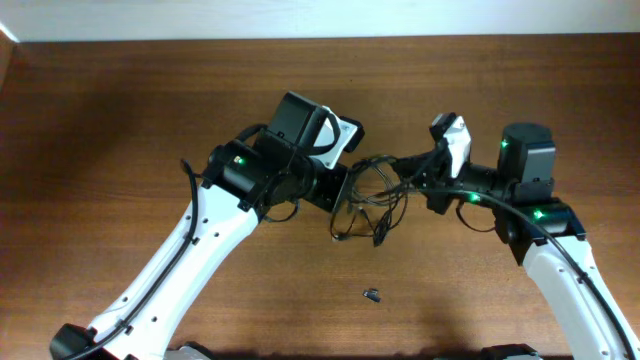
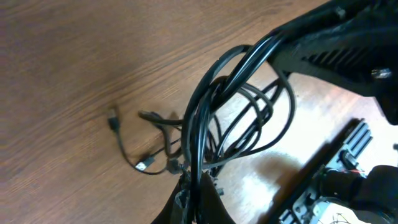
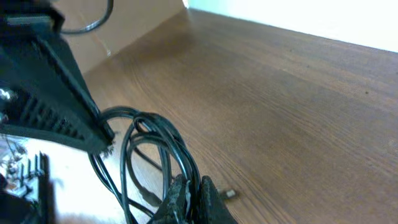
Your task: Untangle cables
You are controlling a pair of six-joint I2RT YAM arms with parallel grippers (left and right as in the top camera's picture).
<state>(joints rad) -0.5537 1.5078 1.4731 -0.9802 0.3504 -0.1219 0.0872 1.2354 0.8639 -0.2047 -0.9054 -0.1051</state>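
Note:
My right gripper needs to open, back off to slacken the bundle of crossed cable loops that my grippers are stretching, and take the loops nearer the far edge of the table.
The cables [image 1: 372,205] form a tangle of thin black loops at mid-table, stretched between my two grippers. My left gripper [image 1: 343,195] holds the tangle's left side. In the left wrist view it [image 2: 198,196] is shut on several strands of the cables [image 2: 249,118], which run up to the black right gripper [image 2: 323,37]. Two loose plug ends [image 2: 144,165] trail on the wood to the left. My right gripper [image 1: 408,180] holds the right side. Seen from the right wrist, it [image 3: 191,193] is shut on looped cables [image 3: 155,134], with a metal-tipped plug [image 3: 229,194] lying just beside the fingers.
A tiny dark stubby piece [image 1: 371,294] lies on the brown wooden table [image 1: 120,110], nearer the front edge than the tangle. The left arm's black body [image 3: 56,99] fills the left of the right wrist view. A white wall runs along the table's far edge.

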